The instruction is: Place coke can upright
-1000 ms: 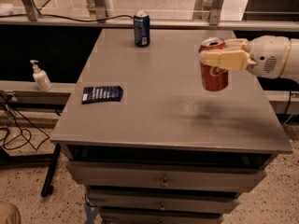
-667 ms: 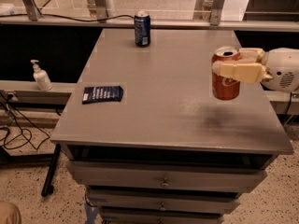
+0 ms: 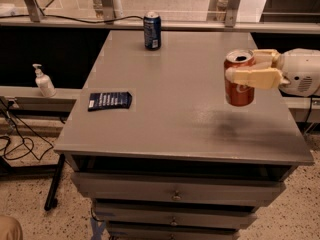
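Note:
The robot's gripper should release the coke can on the grey tabletop [image 3: 252, 136] near the front corner, across from the dark blue packet. The can is now lifted above the tabletop.
The coke can [image 3: 239, 91] is red-orange with a silver top. It is upright and held in the air above the right side of the grey tabletop [image 3: 185, 99]. My gripper [image 3: 246, 68] comes in from the right edge and is shut on the can's upper part. One cream finger crosses the can's front and the other sits behind it. A dark shadow lies on the tabletop below the can, so the can is lifted clear of the surface.
A dark blue can [image 3: 152, 30] stands upright at the table's far edge. A dark blue packet [image 3: 109, 100] lies flat near the left edge. A soap dispenser [image 3: 44, 81] stands on a ledge to the left. Drawers [image 3: 175, 194] sit below the tabletop.
My gripper has carried the coke can a little to the right and slightly downward. The can stays upright in the grip. The blue can and packet have not moved.

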Controlling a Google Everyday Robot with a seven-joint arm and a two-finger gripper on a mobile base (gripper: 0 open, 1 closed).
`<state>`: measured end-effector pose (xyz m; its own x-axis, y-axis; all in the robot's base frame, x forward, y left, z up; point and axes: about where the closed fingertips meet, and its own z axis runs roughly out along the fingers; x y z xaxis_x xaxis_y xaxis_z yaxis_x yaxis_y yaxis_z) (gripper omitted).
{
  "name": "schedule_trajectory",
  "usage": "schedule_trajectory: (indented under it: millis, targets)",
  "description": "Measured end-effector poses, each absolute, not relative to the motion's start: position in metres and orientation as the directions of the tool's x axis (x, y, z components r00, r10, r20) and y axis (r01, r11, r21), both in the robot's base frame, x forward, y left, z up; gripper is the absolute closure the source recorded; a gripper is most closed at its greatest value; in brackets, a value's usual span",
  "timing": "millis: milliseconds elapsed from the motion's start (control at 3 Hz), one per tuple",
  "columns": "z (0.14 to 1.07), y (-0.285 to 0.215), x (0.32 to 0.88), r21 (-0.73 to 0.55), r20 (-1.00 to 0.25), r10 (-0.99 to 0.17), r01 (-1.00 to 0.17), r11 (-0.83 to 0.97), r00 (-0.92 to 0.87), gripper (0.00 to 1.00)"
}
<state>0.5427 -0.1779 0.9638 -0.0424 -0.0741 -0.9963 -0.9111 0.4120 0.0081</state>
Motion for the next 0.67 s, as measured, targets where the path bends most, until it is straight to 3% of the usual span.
schedule_trajectory:
  millis: [667]
  targets:
    - [0.95,-0.2,0.529,-0.09,-0.995,-0.077,-0.951,0.297,0.071,1.0]
